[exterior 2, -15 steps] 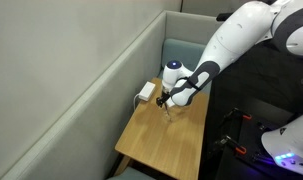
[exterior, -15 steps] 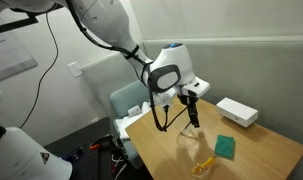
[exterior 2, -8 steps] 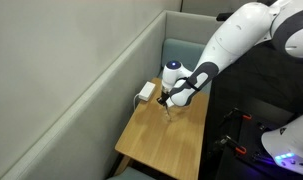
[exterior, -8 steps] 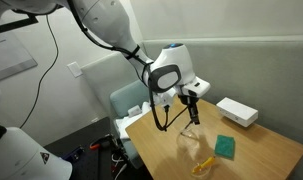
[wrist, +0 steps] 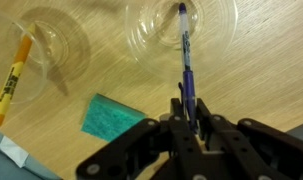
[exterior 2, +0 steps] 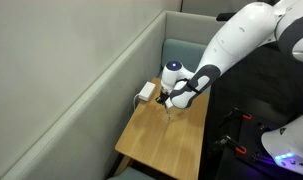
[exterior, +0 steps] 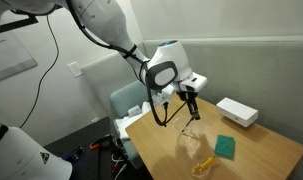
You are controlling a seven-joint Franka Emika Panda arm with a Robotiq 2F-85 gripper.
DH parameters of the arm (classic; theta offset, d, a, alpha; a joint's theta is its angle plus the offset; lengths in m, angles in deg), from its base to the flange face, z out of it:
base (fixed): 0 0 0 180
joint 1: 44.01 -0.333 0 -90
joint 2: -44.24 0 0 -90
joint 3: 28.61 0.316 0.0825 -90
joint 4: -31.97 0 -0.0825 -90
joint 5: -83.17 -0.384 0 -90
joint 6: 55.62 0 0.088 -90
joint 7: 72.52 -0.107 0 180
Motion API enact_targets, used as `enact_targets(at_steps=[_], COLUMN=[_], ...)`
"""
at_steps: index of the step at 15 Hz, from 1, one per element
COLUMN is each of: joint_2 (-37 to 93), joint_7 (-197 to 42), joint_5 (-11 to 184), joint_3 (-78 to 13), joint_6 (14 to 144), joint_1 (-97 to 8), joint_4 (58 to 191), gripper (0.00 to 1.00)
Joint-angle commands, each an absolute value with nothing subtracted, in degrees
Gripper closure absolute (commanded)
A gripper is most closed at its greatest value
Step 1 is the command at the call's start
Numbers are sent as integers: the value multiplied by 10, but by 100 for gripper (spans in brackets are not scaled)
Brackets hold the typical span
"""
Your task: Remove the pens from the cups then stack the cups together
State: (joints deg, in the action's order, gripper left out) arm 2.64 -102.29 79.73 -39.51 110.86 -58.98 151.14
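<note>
Next, I set the dark pen down with my gripper on the bare wood (exterior: 169,117) beyond its clear cup, away from the green pad.
In the wrist view my gripper (wrist: 188,108) is shut on a dark blue pen (wrist: 185,55). The pen's far end still points into the mouth of a clear cup (wrist: 219,25). A second clear cup (wrist: 66,45) stands to its left, and a yellow-orange pen (wrist: 13,78) leans out over that cup's rim. In an exterior view the gripper (exterior: 191,104) hangs over the wooden table, with the dark pen (exterior: 194,117) pointing down from it. The yellow pen (exterior: 203,163) shows nearer the front edge. The two clear cups show faintly there on the table below the gripper.
A green square pad (wrist: 111,117) lies on the wood just to the right of the cups. A white box (exterior: 236,112) sits at the back of the table (exterior: 271,150). A grey padded wall runs along one side.
The jaws have shut on the dark pen. The wrist has risen slightly with it. The cups and the yellow pen have not moved.
</note>
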Motion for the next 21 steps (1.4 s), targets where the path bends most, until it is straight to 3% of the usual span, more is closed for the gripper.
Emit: enact_targets(at_steps=[1, 8, 12, 16, 21], joint_2=[90, 230, 276, 227, 125], joint_7=[-1034, -1084, -984, -852, -861], joint_5=[790, 831, 751, 625, 647], joint_3=[-423, -513, -362, -221, -217], joint_6=[1131, 1102, 1071, 1004, 912], joint_1=[-631, -706, -574, -476, -485], joint_4=[1575, 1663, 1652, 1586, 1481], gripper=[96, 96, 96, 96, 96])
